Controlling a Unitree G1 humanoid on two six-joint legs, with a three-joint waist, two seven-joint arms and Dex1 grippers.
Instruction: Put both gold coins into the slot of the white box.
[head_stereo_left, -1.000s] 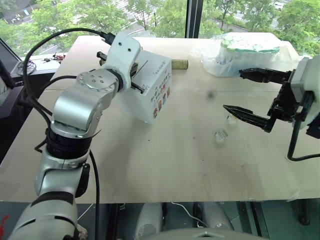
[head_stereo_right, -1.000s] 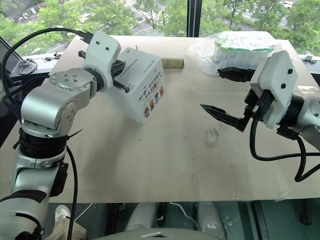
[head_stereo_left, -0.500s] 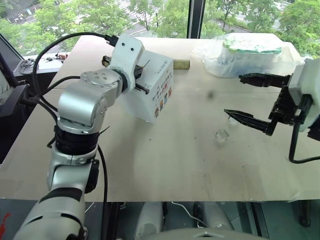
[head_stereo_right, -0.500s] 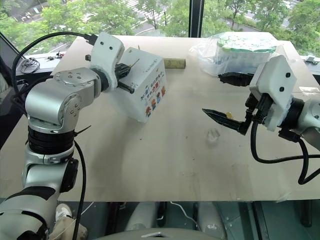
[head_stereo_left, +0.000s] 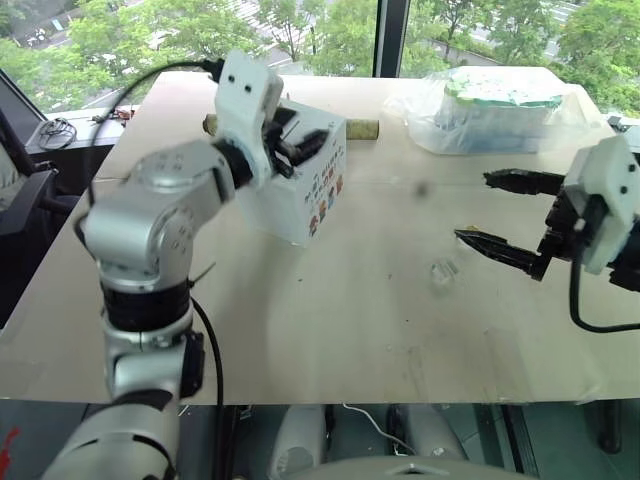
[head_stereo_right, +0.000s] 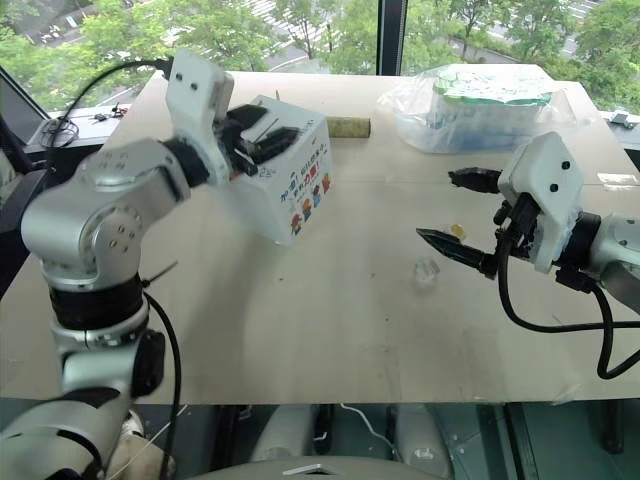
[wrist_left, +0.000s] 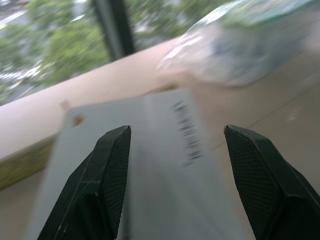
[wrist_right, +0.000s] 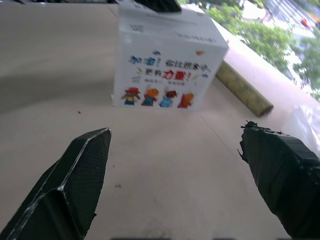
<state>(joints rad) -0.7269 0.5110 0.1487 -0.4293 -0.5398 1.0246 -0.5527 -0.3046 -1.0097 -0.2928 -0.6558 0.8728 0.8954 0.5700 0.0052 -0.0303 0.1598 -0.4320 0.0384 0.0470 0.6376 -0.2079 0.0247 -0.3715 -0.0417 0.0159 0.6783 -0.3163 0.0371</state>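
Next, I bring my right gripper to close on the upper edge of the gold coin (head_stereo_left: 468, 227), just behind the small clear plastic holder on the table.
The white box (head_stereo_left: 312, 190), with blue writing and cartoon figures, stands on the table at the back left. My left gripper (head_stereo_left: 300, 140) hovers at the box's top face with its fingers (wrist_left: 107, 165) open and nothing between them. A blurred dark line (wrist_left: 187, 135) runs across the white face below them; it looks like the slot. My right gripper (head_stereo_right: 437, 206) hangs open and empty over the table on the right, pointing toward the box (wrist_right: 167, 65). A tiny yellow-gold speck (head_stereo_right: 458, 232), likely one gold coin, lies by its lower finger.
A small clear plastic holder (head_stereo_left: 443, 272) lies mid-table below the right gripper. A clear-bagged white-and-green bundle (head_stereo_left: 495, 105) sits at the back right. An olive tube (head_stereo_left: 362, 128) lies behind the box. The table's front edge (head_stereo_left: 320, 400) is close.
My left gripper has gone from shut to open, and its wrist has turned over the box top. The right gripper has sunk a little and stays open.
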